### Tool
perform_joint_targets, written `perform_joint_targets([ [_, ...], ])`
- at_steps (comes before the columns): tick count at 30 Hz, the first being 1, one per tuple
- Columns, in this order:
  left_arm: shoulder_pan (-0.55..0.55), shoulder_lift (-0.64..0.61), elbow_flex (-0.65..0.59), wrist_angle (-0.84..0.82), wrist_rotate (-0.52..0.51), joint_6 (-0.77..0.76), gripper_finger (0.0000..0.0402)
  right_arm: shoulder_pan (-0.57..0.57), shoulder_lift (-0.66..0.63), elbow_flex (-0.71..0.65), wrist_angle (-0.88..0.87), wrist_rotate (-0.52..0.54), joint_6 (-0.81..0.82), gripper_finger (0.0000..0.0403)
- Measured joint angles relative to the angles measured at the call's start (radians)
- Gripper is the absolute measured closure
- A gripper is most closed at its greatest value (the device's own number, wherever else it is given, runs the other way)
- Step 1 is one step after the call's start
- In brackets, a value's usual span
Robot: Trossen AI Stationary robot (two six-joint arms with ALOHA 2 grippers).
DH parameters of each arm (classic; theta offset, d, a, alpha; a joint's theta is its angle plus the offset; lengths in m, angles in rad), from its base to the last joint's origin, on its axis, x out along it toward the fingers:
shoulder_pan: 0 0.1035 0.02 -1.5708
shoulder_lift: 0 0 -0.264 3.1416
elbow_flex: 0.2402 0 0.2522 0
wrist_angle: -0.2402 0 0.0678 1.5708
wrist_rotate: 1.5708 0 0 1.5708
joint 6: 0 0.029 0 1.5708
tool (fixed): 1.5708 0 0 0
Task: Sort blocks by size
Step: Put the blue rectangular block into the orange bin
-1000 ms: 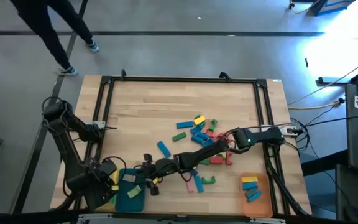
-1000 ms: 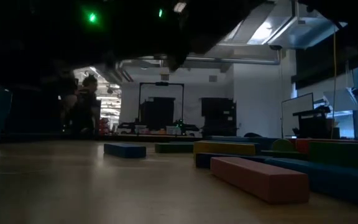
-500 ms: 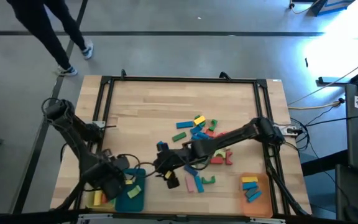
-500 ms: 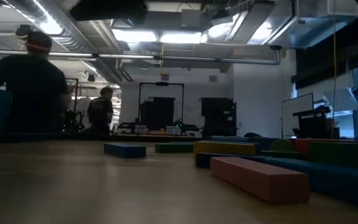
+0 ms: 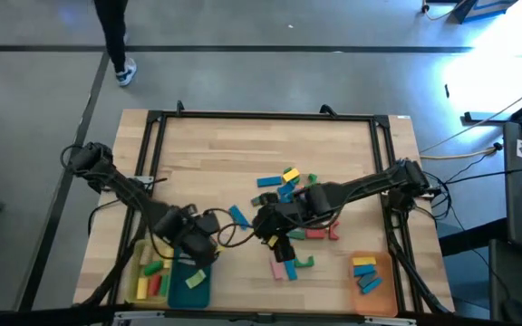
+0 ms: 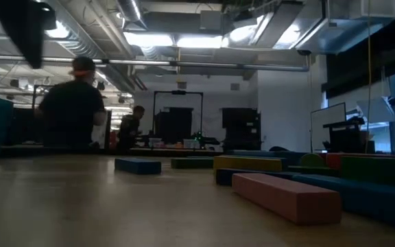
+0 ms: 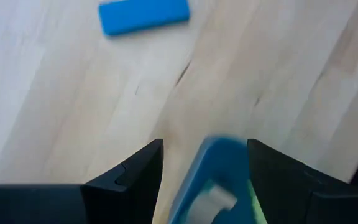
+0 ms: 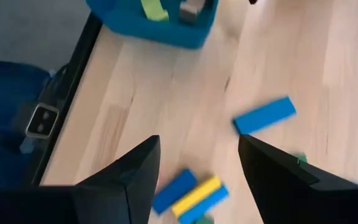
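The single blue bar (image 5: 239, 215) (image 7: 145, 16) lies between the teal tray and the group of blocks. Next, my left gripper closes on its middle.
The blocks (image 5: 290, 188) lie loose in a cluster on the wooden table, right of its middle. A single blue bar (image 5: 238, 215) lies left of them, and a pink bar (image 5: 279, 269) and a green arch (image 5: 304, 263) lie nearer the front. My left gripper (image 5: 196, 249) hangs open over the far corner of the teal tray (image 7: 213, 180), with the blue bar (image 7: 145, 15) beyond it. My right gripper (image 5: 275, 234) hangs open in the air at the cluster's left edge, above the table, with nothing between its fingers (image 8: 129, 180).
A yellow tray (image 5: 137, 288) with green, red and yellow blocks and the teal tray (image 5: 188, 292) stand at the near left. An orange tray (image 5: 381, 292) with yellow and blue blocks stands at the near right. A black frame (image 5: 261, 115) rims the table. A person walks beyond the far edge.
My right gripper has drawn back from the teal tray toward the table's right, rising and tipping up, and stays open. My left gripper has swung from the near left corner toward the right, over the teal tray's far corner, rolling as it went. No block has moved.
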Motion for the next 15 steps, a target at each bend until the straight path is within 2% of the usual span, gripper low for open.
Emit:
perform_joint_targets([
  [4, 0.063, 0.000, 0.000, 0.063, -0.003, 0.098, 0.0192, 0.000, -0.033, 0.000, -0.098, 0.009, 0.032, 0.0182],
  [8, 0.128, 0.001, 0.000, 0.106, -0.005, 0.229, 0.0192, 0.014, -0.069, 0.000, -0.197, 0.065, 0.084, 0.0182],
  [11, 0.170, 0.001, 0.000, 0.160, -0.005, 0.389, 0.0192, 0.040, -0.096, -0.001, -0.258, 0.113, 0.122, 0.0182],
  [15, 0.201, 0.018, -0.001, 0.263, -0.004, 0.680, 0.0192, 0.090, -0.125, -0.001, -0.340, 0.150, 0.150, 0.0182],
])
